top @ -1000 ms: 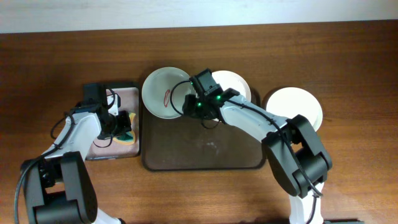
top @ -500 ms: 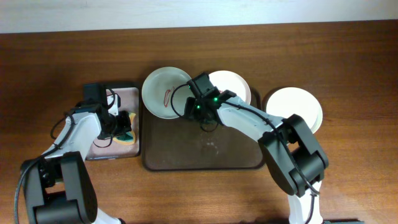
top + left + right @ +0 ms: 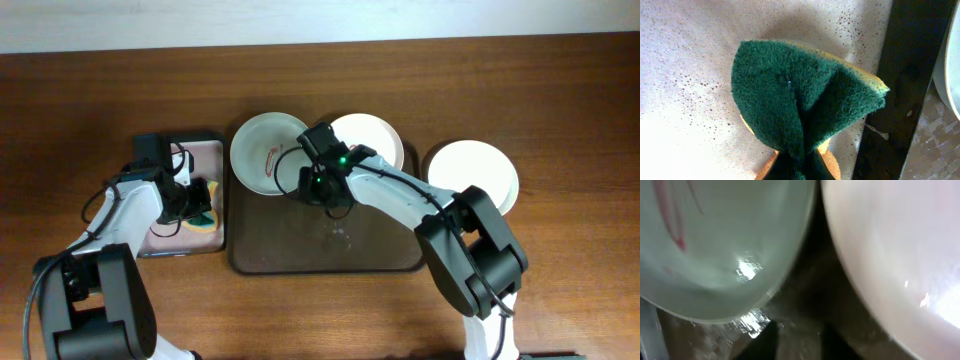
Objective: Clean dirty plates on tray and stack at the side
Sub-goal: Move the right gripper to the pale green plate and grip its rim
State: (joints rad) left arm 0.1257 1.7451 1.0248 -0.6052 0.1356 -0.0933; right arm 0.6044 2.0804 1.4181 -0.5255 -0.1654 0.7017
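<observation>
My right gripper's fingers span only the tray's bottom beside the pale green plate. I should open them, take the plate's rim [image 3: 776, 289] and pull it back toward my base before scrubbing.
The pale green plate [image 3: 262, 152] with a red smear lies at the back left corner of the dark brown tray [image 3: 380, 250]. A white plate [image 3: 378, 138] sits beside it at the back, partly under my right arm. Another white plate [image 3: 478, 172] rests on the table right of the tray. My right gripper [image 3: 318, 186] is low over the tray between the green plate [image 3: 725, 245] and the white plate [image 3: 890, 245], its jaws apart with only tray floor between them. My left gripper [image 3: 800, 167] is shut on a green and yellow sponge [image 3: 800, 100].
The sponge hangs over a small pinkish tray [image 3: 205, 155] with a black rim [image 3: 910, 75], left of the brown tray. The wooden table [image 3: 560, 280] spreads all around. The green plate's edge [image 3: 952, 75] shows just past the black rim.
My right gripper has dropped toward the tray between the two plates and its jaws have widened. The green plate has shifted slightly. The left arm has stayed put.
</observation>
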